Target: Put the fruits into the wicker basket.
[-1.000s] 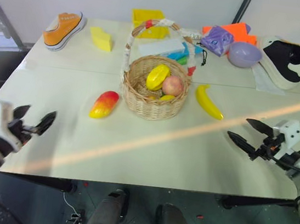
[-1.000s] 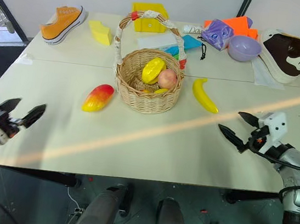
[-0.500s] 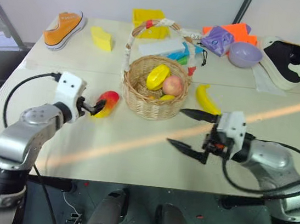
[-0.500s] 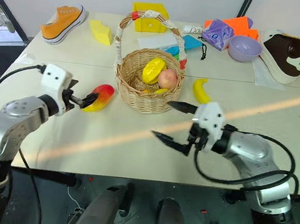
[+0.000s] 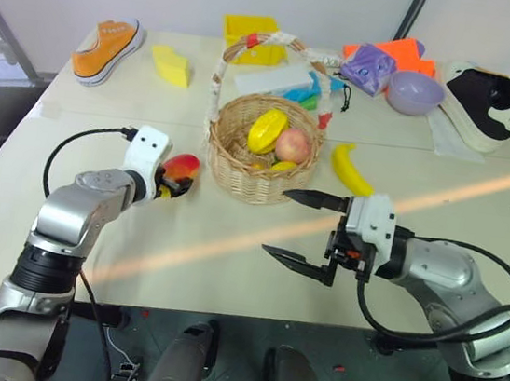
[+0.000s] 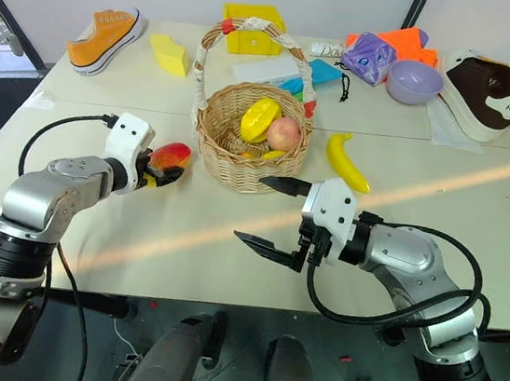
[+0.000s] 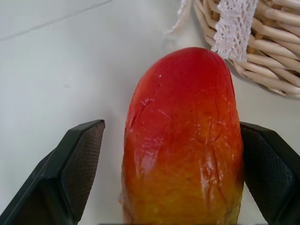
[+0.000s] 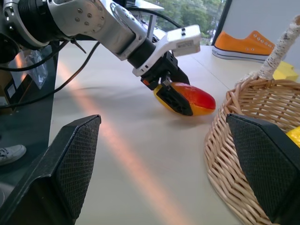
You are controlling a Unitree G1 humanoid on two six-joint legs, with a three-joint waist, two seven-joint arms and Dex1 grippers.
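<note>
My right gripper next closes on the basket-side banana's near half [image 5: 356,179], leaving the bent far end free.
The red-to-yellow mango [image 5: 181,168] lies on the table just left of the wicker basket [image 5: 256,183]. My left gripper [image 5: 174,179] straddles it. In the left wrist view one pad [image 7: 262,168] touches the mango [image 7: 183,140] and the other pad [image 7: 79,159] stands a little off it. A yellow lemon-like fruit [image 5: 268,129] and a pink-red apple [image 5: 293,145] lie inside the basket. The banana [image 5: 353,172] lies on the table right of the basket. My right gripper [image 5: 279,222] hangs wide open in front of the basket, pointing left and holding nothing.
Along the back of the table stand an orange shoe [image 5: 112,48], a pale yellow block [image 5: 173,65], a yellow box [image 5: 252,32], a lilac bowl [image 5: 415,91] and a black-and-white shoe [image 5: 487,104]. The table's front edge [image 5: 220,316] runs close below both arms.
My left arm swung in from the table's left front to the mango, and its jaws are still wide open around it. My right arm swung left to the front of the basket, still open.
</note>
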